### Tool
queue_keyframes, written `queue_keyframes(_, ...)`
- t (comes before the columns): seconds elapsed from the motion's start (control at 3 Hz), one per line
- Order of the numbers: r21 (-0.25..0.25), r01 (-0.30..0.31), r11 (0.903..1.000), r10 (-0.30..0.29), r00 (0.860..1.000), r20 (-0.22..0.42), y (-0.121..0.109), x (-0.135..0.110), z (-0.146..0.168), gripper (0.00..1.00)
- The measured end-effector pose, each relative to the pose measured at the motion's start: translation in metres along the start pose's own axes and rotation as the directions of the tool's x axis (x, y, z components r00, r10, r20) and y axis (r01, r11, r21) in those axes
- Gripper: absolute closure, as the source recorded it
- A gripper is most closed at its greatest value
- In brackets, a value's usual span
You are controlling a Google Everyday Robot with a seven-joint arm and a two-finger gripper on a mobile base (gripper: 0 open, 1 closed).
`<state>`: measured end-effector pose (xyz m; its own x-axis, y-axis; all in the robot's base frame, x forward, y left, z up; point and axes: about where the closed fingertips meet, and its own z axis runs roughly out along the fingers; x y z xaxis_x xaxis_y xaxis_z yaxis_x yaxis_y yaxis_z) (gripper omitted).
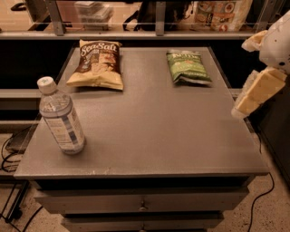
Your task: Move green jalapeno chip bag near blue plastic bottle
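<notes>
The robot's gripper should close on the end [203, 70] of the green jalapeno chip bag that is farthest from the brown-and-yellow bag.
The green jalapeno chip bag [187, 66] lies flat at the far right of the grey table top [154, 131]. The blue plastic bottle [60, 118], clear with a white cap, stands upright near the front left corner. My gripper [254, 90], cream coloured, hangs at the right edge of the view beside the table's right side, above the table's height. It is apart from the green bag, to its right and nearer the front, and holds nothing that I can see.
A brown-and-yellow "Sea Salt" bag [97, 63] lies at the far left of the table. A railing and shelves with goods [217, 13] run behind the table. Drawers [142, 204] sit under the top. Cables [11, 149] lie on the floor at left.
</notes>
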<state>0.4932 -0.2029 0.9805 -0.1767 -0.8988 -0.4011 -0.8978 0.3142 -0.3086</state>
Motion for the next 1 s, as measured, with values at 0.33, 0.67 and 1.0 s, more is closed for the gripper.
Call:
queue_keyframes(0.33,-0.010,-0.014,0.9999,0.014,0.999,0.051,-0.0294,-0.0040,0.0161,0.00)
queue_keyframes(0.67,-0.006,-0.015,0.9999,0.016,0.998,0.057,-0.0333,-0.0045,0.0166,0.00)
queue_keyframes(1.0,-0.001,-0.039,0.9992,0.039,0.997,0.073,-0.0358,-0.0055,0.0226,0.00)
